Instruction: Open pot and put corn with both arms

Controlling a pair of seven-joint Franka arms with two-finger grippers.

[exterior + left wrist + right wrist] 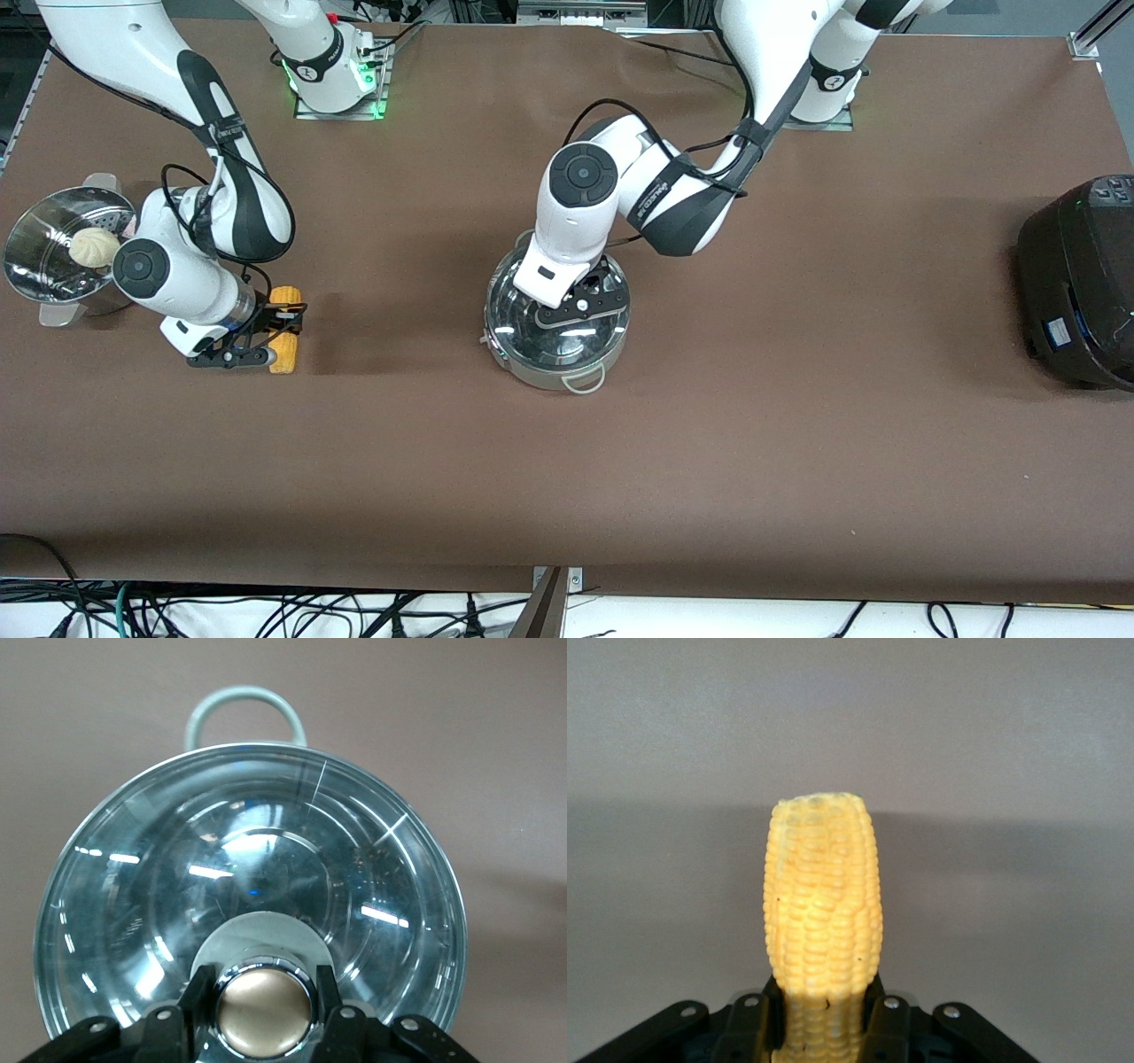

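The glass lid will go down from my left gripper onto the bare table (818, 303) between the steel pot and the black cooker.
The steel pot (556, 368) stands mid-table with its glass lid (523, 310) on it. My left gripper (580, 306) is over the lid. In the left wrist view the left gripper (265, 990) is shut on the tan knob (265, 1014) of the lid (266, 850), and a wire loop handle (245, 704) shows past the rim. The corn (283, 350) lies low at the table toward the right arm's end. My right gripper (268, 332) is shut on its middle. In the right wrist view the right gripper (822, 1005) clamps the cob (822, 895) at both sides.
A steel steamer pot (27, 266) with a pale bun (95, 246) stands at the right arm's end of the table, close beside the right arm's wrist. A large black cooker (1081, 283) stands at the left arm's end.
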